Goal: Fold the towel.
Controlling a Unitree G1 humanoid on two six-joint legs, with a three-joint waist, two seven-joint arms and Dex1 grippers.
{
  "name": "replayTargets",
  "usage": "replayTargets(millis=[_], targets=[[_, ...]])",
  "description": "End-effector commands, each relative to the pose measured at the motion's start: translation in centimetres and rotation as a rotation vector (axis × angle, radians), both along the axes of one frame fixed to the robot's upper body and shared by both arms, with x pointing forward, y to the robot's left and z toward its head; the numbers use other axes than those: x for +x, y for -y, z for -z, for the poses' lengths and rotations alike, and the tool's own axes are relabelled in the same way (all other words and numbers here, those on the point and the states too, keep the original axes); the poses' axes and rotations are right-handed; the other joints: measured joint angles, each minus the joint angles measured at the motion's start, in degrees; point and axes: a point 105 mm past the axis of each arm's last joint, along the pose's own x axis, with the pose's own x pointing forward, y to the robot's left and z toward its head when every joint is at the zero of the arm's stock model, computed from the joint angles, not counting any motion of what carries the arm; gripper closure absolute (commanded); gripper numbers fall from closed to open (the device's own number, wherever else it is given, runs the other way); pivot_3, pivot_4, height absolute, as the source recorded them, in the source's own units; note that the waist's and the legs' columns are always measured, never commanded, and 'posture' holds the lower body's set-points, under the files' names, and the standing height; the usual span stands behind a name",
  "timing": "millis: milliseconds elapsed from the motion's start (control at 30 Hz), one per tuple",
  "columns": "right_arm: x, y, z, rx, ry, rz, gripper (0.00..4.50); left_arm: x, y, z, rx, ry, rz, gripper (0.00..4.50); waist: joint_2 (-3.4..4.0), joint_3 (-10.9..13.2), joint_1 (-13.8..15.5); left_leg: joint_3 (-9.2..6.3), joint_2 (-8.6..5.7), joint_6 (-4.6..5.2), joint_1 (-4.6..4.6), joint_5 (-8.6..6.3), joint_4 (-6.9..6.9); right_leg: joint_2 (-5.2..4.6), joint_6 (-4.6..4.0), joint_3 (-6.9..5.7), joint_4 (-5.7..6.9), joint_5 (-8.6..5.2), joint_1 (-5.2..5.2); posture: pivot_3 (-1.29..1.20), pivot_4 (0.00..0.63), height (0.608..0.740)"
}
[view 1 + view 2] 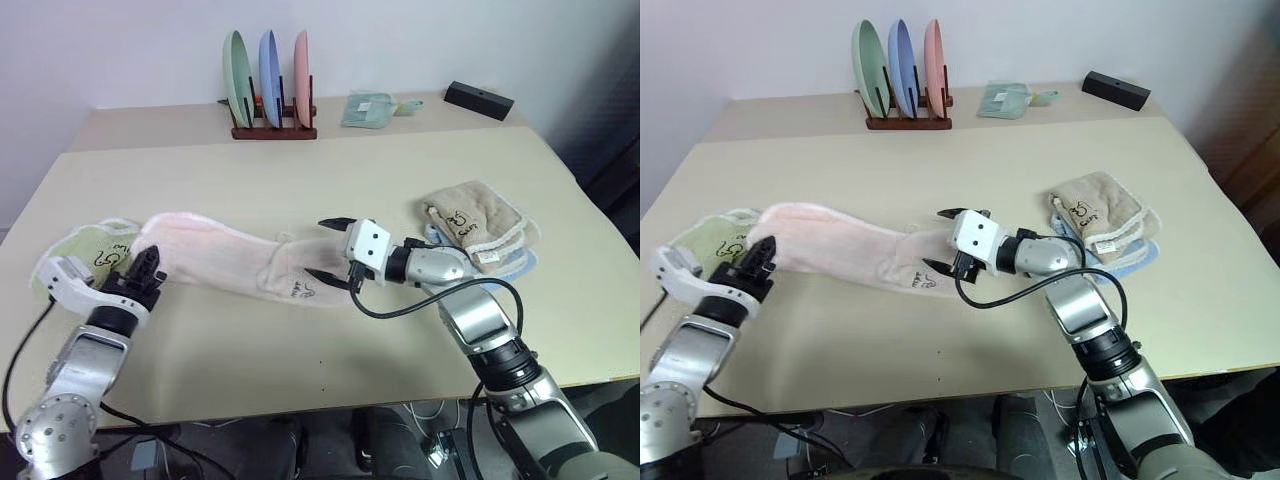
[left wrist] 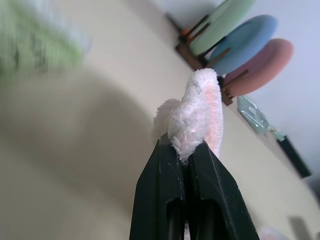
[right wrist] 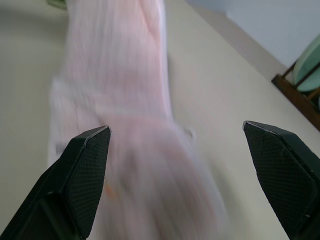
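Observation:
Next, my left gripper releases the pale pink towel's end on its opposite end [image 1: 308, 267], just behind the dark logo.
The pale pink towel [image 1: 225, 255] stretches in a long bunched strip across the middle of the table, its dark logo [image 1: 301, 290] near the right end. My left gripper [image 1: 150, 266] is shut on the towel's left end, and the left wrist view shows a pink tuft [image 2: 197, 112] pinched between the black fingers [image 2: 165, 185]. At the towel's right end my right gripper [image 1: 333, 253] is open, one finger on either side of the cloth. In the right wrist view the fingers [image 3: 82, 175] stand wide apart over the pink towel [image 3: 125, 125].
A light green towel [image 1: 85, 255] lies to the left of the pink towel's left end. A folded beige towel [image 1: 475, 222] lies on a blue cloth to the right. At the back stand a plate rack [image 1: 272, 95], a small green plastic packet [image 1: 368, 108] and a black box [image 1: 478, 99].

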Motion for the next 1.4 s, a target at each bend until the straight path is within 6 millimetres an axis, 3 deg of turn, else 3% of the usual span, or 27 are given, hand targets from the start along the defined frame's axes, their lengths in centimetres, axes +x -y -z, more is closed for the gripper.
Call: replayTargets(millis=[33, 133, 233, 400, 500, 733, 833, 1000, 1200, 1233, 1333, 1400], targets=[[0.3, 1.2, -1.2, 0.004, 0.052, 0.034, 0.15, 0.1, 2.6, -3.5, 0.188, 0.119, 0.156, 4.47, 0.0, 0.0, 0.0, 0.01, -0.01, 0.0, 0.0, 0.0, 0.0, -0.01, 0.0, 0.0, 0.0, 0.0, 0.01, 0.0, 0.15, 0.74], [1.2, 2.1, -1.1, -0.008, 0.058, 0.074, 0.15, 0.8, 9.2, -4.2, 0.399, 0.153, 0.472, 4.47, -0.03, 0.0, 0.5, -0.03, -0.02, 0.0, -0.02, 0.0, 0.02, -0.02, 0.0, -0.03, -0.02, 0.0, 0.06, 0.0, 0.15, 0.74], [1.6, 2.4, -1.0, -0.011, 0.062, 0.093, 0.15, 1.4, 12.8, -3.5, 0.584, 0.159, 0.619, 4.47, -0.02, 0.0, -0.2, 0.02, -0.06, 0.03, 0.04, -0.01, 0.02, -0.06, 0.01, 0.01, -0.04, 0.01, 0.11, 0.0, 0.15, 0.74], [1.9, 3.0, -1.0, -0.007, 0.072, 0.133, 0.15, 2.2, 17.7, -1.8, 0.81, 0.185, 0.785, 4.47, -0.01, 0.0, -0.7, 0.09, 0.03, -0.01, -0.03, 0.01, -0.12, 0.03, 0.0, 0.07, -0.02, 0.01, -0.13, 0.0, 0.15, 0.74], [1.9, 3.4, -0.9, -0.007, 0.074, 0.159, 0.15, 2.0, 18.9, 0.3, 0.821, 0.118, 0.878, 4.47, -0.01, 0.0, -0.7, 0.1, 0.02, 0.0, -0.02, 0.01, -0.11, 0.03, 0.0, 0.08, -0.02, 0.01, -0.11, 0.0, 0.15, 0.74], [2.2, 3.9, -0.5, -0.016, 0.078, 0.196, 0.15, 1.0, 19.7, 1.9, 0.663, 0.019, 0.995, 4.47, -0.02, 0.0, -0.2, 0.08, 0.02, 0.0, -0.04, 0.01, -0.06, 0.02, 0.0, 0.08, 0.0, 0.01, -0.1, 0.0, 0.15, 0.74], [2.4, 3.9, -0.6, -0.018, 0.083, 0.201, 0.15, 0.7, 19.5, 1.8, 0.659, 0.027, 1.007, 3.54, -0.02, 0.0, -0.2, 0.08, 0.02, 0.0, -0.04, 0.01, -0.05, 0.02, 0.0, 0.08, 0.0, 0.01, -0.1, 0.0, 0.15, 0.74], [2.5, 4.0, -0.7, -0.023, 0.086, 0.202, 0.15, 1.1, 18.0, -0.2, 0.597, 0.096, 0.913, 1.03, -0.02, 0.0, -0.2, 0.08, 0.02, 0.0, -0.03, 0.01, -0.05, 0.02, 0.0, 0.08, 0.0, 0.01, -0.1, 0.0, 0.15, 0.74], [2.6, 5.3, -0.9, -0.046, 0.092, 0.219, 0.15, 0.4, 14.2, -1.8, 0.637, 0.145, 0.804, 1.03, -0.01, 0.0, -0.2, 0.09, 0.02, 0.0, -0.03, 0.01, -0.06, 0.02, 0.0, 0.08, 0.0, 0.01, -0.1, 0.0, 0.15, 0.74], [2.6, 5.7, -1.0, -0.051, 0.088, 0.221, 0.15, 0.3, 13.3, -1.9, 0.629, 0.129, 0.774, 1.26, -0.01, 0.0, -0.2, 0.09, 0.02, 0.0, -0.03, 0.01, -0.05, 0.02, 0.0, 0.08, 0.0, 0.01, -0.1, 0.0, 0.15, 0.74], [2.3, 7.2, -1.2, -0.059, 0.051, 0.218, 0.98, -0.1, 10.7, -2.8, 0.641, 0.149, 0.677, 2.24, -0.01, 0.0, -0.1, 0.09, 0.02, 0.01, -0.04, 0.01, -0.04, 0.01, 0.0, 0.08, -0.01, 0.01, -0.09, 0.0, 0.15, 0.74], [2.4, 7.3, -2.2, -0.014, 0.042, 0.218, 2.06, 0.2, 9.6, -3.1, 0.667, 0.159, 0.619, 3.38, -0.01, 0.0, 0.0, 0.09, 0.02, 0.01, -0.04, 0.0, -0.04, 0.01, 0.0, 0.08, -0.01, 0.01, -0.08, 0.0, 0.15, 0.74]])
